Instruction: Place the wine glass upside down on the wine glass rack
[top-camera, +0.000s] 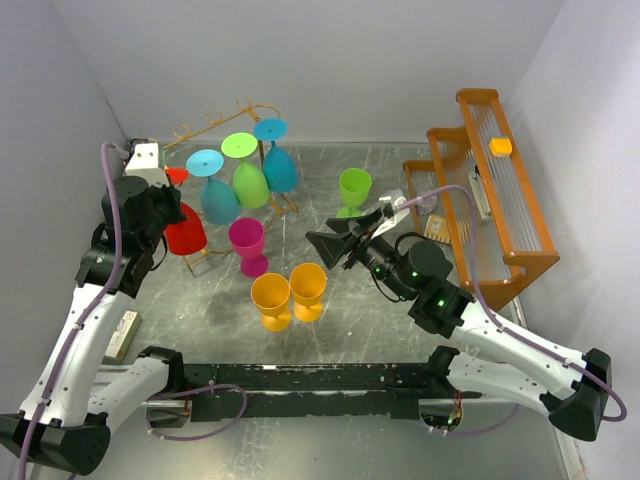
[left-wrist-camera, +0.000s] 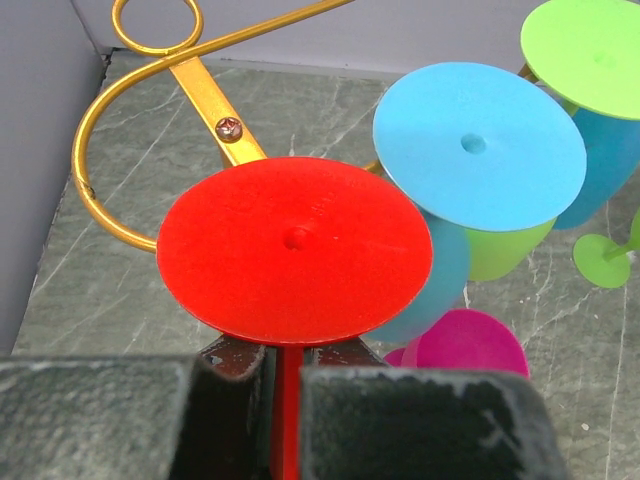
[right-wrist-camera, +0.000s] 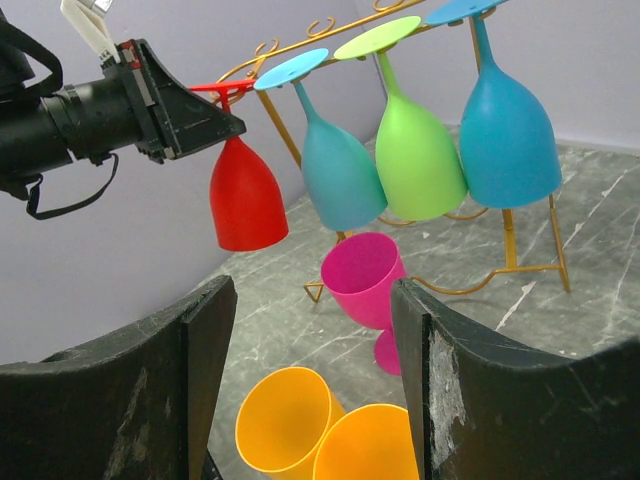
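I should release the red wine glass from my left gripper on the gold rack's scroll end (top-camera: 181, 204) (left-wrist-camera: 325, 235), against the teal glass.
My left gripper (top-camera: 168, 198) is shut on the stem of a red wine glass (top-camera: 185, 232), held upside down with its round base (left-wrist-camera: 295, 245) on top. The jaws pinch the stem just under the base (left-wrist-camera: 283, 400). The glass hangs at the front-left end of the gold wire rack (top-camera: 225, 118), next to its scroll (left-wrist-camera: 150, 70); I cannot tell whether the base rests on the rails. In the right wrist view the red glass (right-wrist-camera: 245, 200) hangs clear of the table. My right gripper (top-camera: 328, 242) is open and empty above two orange glasses (right-wrist-camera: 310, 380).
Teal (top-camera: 218, 195), green (top-camera: 250, 180) and blue (top-camera: 279, 165) glasses hang upside down on the rack. A magenta glass (top-camera: 247, 243), two orange glasses (top-camera: 271, 300) and a green glass (top-camera: 354, 188) stand upright on the table. A wooden slatted rack (top-camera: 500, 190) stands at the right.
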